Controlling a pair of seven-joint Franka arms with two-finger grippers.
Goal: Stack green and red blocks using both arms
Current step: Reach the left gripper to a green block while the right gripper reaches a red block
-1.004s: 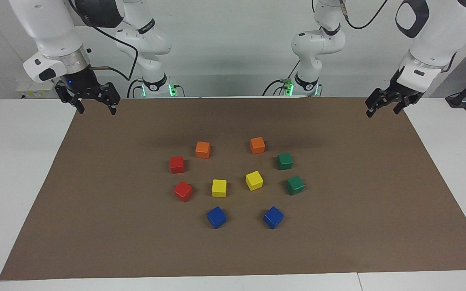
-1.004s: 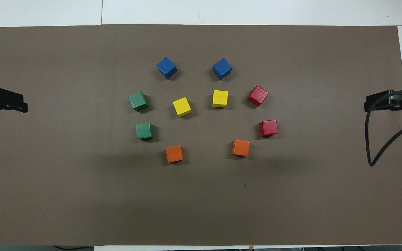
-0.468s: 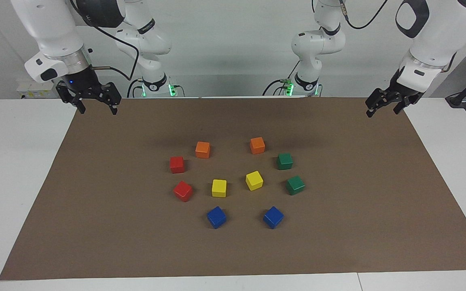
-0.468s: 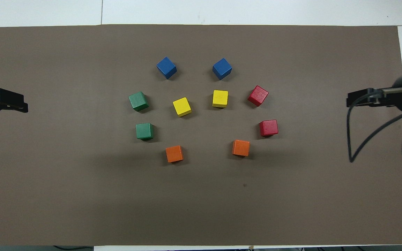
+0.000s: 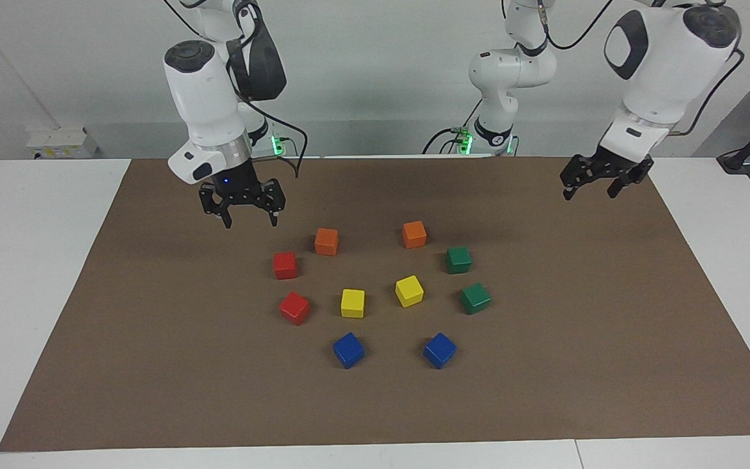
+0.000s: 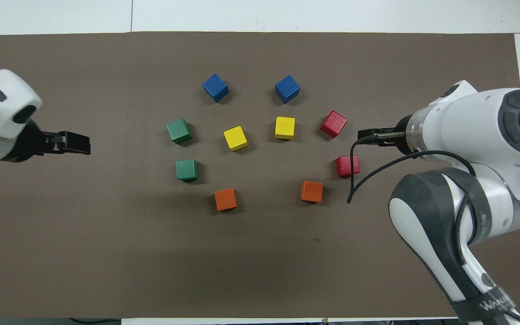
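The robot's right gripper should next close on the red block nearer the orange cubes (image 6: 347, 166), the one that is farther from the blue cubes.
Two red blocks (image 5: 285, 265) (image 5: 295, 307) lie on the brown mat toward the right arm's end of the cluster, and show in the overhead view (image 6: 347, 165) (image 6: 333, 123). Two green blocks (image 5: 458, 259) (image 5: 475, 298) lie toward the left arm's end (image 6: 187, 170) (image 6: 179, 131). My right gripper (image 5: 249, 220) (image 6: 364, 136) is open and empty, raised over the mat just beside the red blocks. My left gripper (image 5: 587, 189) (image 6: 79, 143) is open and empty, raised over the mat well away from the green blocks.
Two orange cubes (image 5: 326, 241) (image 5: 414, 234) lie nearest the robots, two yellow cubes (image 5: 352, 303) (image 5: 409, 290) in the middle, and two blue cubes (image 5: 348, 350) (image 5: 439, 350) farthest. The brown mat (image 5: 153, 365) covers the white table (image 5: 17, 273). A black cable (image 6: 355, 180) hangs from the right wrist.
Both arms have swung in from the mat's ends toward the cubes. The right gripper moved much farther and came lower, beside the red blocks. No block has moved.
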